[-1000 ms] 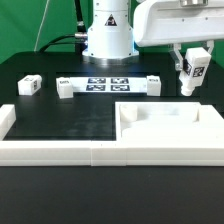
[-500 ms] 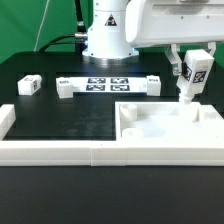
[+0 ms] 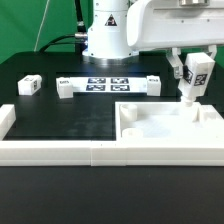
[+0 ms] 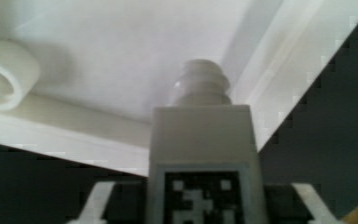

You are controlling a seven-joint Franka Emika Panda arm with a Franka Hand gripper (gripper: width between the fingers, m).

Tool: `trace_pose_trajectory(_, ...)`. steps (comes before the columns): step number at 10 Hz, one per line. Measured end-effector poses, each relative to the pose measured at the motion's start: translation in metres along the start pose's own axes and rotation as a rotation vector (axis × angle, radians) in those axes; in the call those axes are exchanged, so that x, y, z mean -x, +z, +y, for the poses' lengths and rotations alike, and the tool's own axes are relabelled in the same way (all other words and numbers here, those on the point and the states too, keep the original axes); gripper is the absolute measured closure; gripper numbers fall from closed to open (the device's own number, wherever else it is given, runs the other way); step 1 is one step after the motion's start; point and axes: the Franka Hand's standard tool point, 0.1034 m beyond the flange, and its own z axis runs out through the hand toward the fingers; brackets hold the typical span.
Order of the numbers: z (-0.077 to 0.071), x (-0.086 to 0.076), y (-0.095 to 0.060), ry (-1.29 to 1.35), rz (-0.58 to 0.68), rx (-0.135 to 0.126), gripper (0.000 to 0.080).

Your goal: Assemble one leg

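Observation:
Next, my gripper releases the leg so it stands in the white panel's front corner (image 3: 209, 131) farthest from the loose legs.
My gripper (image 3: 192, 68) is shut on one leg (image 3: 192, 78), a white peg with a marker tag. It holds the leg upright over the far right corner of the large white panel (image 3: 160, 128), with the lower end close to the panel. In the wrist view the leg (image 4: 202, 130) runs out from between the fingers (image 4: 105, 200), and its round tip points at the panel (image 4: 140, 45) next to a raised edge. The gripper (image 4: 202, 205) is centred on the tagged face. Three more legs lie on the table (image 3: 30, 85) (image 3: 67, 88) (image 3: 152, 84).
The marker board (image 3: 108, 83) lies at the back between two of the loose legs. Long white border rails (image 3: 50, 150) run along the front. The robot base (image 3: 108, 35) stands behind. A round recess (image 4: 2, 75) shows in the panel in the wrist view.
The gripper has moved across with the leg, bringing its lower end closer to the panel's far right corner. Nothing else has moved.

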Motion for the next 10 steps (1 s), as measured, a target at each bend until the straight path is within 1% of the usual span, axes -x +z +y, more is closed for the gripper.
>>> trace_pose_trajectory(2, 0.005, -0.021, 0.01, -0.003, 0.022, 0.002, 0.0514)
trace_pose_trajectory(4, 0.009, -0.032, 0.016, -0.003, 0.065, 0.012, 0.0514)
trace_pose_trajectory(6, 0.005, -0.029, 0.02, -0.007, 0.059, 0.008, 0.0514)
trace_pose_trajectory(8, 0.0, -0.022, 0.027, -0.012, 0.06, 0.006, 0.0514)
trace_pose_trajectory(10, 0.0, -0.02, 0.033, -0.012, 0.067, 0.007, 0.0514)
